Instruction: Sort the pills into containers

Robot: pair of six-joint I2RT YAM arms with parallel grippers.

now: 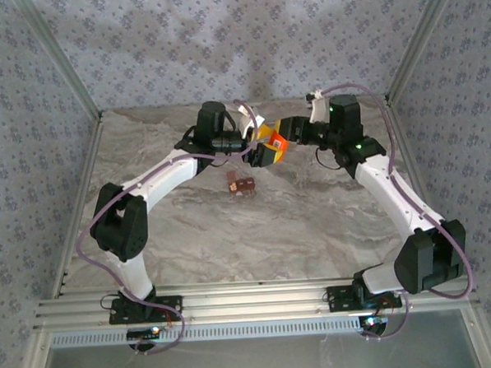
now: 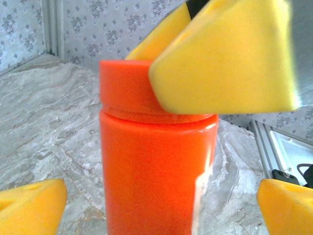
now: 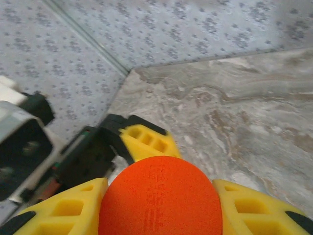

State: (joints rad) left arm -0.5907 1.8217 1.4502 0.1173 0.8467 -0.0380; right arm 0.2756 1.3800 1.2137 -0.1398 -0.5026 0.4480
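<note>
My right gripper is to set the orange bottle down on the table on my right gripper's side (image 1: 309, 186) of the containers.
An orange bottle (image 1: 278, 141) hangs above the back middle of the table between both grippers. My right gripper (image 3: 159, 210) is shut on its cap (image 3: 159, 198), one yellow finger on each side; its fingers (image 2: 225, 54) clamp the cap from above in the left wrist view. Around the bottle body (image 2: 151, 171) my left gripper (image 2: 159, 205) stands open, its fingertips (image 2: 34, 203) wide apart and clear of the sides. A small reddish-brown strip lies on the table in front of the bottle. The pills are out of view.
The marble-patterned table (image 1: 273, 232) is walled by patterned panels left, back and right, with metal posts (image 1: 415, 47) at the corners. An aluminium rail (image 1: 252, 303) carries both arm bases at the near edge.
</note>
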